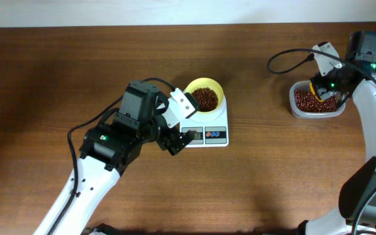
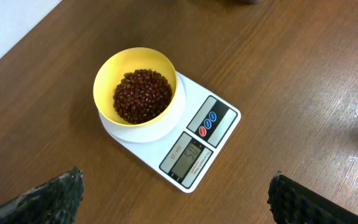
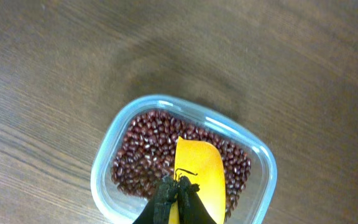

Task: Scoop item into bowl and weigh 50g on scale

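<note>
My right gripper will let go of the yellow scoop on the beans in the clear tub (image 1: 320, 104) (image 3: 166, 152).
The pale-yellow bowl (image 1: 204, 98) (image 2: 139, 87) sits on the white scale (image 1: 209, 125) (image 2: 197, 134) and holds a heap of dark reddish-brown beans (image 2: 143, 94). The scale's display is lit. My left gripper (image 1: 178, 140) (image 2: 176, 196) is open and empty, hovering just left of the scale. My right gripper (image 1: 324, 88) (image 3: 179, 196) is shut on a yellow scoop (image 3: 199, 175), which is empty and held over more beans (image 3: 154, 149) in the clear tub (image 1: 315, 99) (image 3: 107, 158).
The brown wooden table (image 1: 77, 65) carries the tub at the far right. A black cable (image 1: 289, 55) loops above the tub by the right arm.
</note>
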{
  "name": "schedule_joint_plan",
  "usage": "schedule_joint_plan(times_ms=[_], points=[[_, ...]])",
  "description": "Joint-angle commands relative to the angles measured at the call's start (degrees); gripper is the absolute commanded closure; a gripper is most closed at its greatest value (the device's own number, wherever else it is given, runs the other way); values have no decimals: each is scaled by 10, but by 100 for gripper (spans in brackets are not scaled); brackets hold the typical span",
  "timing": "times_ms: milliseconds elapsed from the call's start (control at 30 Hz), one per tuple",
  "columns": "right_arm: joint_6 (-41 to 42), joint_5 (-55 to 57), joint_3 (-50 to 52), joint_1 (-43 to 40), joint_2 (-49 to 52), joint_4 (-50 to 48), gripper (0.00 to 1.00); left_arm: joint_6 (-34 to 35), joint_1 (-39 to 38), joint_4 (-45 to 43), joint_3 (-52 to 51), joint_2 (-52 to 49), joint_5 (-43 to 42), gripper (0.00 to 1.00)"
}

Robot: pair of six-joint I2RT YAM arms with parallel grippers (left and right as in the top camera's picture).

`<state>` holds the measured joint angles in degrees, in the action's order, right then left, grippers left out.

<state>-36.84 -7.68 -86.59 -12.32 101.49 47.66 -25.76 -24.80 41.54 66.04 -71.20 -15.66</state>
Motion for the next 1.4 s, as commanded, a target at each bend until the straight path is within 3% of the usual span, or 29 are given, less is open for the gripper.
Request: schedule_joint_plan(times_ms=[0, 133, 200, 300, 333, 500, 567, 767, 967, 1200, 1333, 1367], points=[[-4, 18, -14, 3, -2, 7, 96, -5, -1, 1, -2, 5, -6, 1], [1, 17, -14, 3, -2, 8, 96, -5, -1, 1, -2, 5, -6, 1], [43, 17, -14, 3, -2, 3, 96, -5, -1, 1, -2, 5, -6, 1], [169, 17, -14, 3, -2, -2, 96, -5, -1, 1, -2, 5, -6, 1], [257, 17, -14, 3, -2, -6, 96, -5, -1, 1, -2, 5, -6, 1], [545, 6, -14, 3, -2, -36, 96, -5, -1, 1, -2, 5, -6, 1], [617, 6, -14, 3, -2, -37, 96, -5, -1, 1, -2, 5, -6, 1], [725, 10, -14, 3, -2, -35, 96, -5, -1, 1, -2, 5, -6, 1], [897, 89, -14, 3, -2, -3, 96, -5, -1, 1, -2, 5, -6, 1], [1001, 141, -14, 3, -2, 15, 96, -5, -1, 1, -2, 5, -6, 1], [1009, 149, -14, 3, -2, 15, 96, -5, -1, 1, -2, 5, -6, 1], [1007, 148, -14, 3, -2, 15, 91, -5, -1, 1, -2, 5, -6, 1]])
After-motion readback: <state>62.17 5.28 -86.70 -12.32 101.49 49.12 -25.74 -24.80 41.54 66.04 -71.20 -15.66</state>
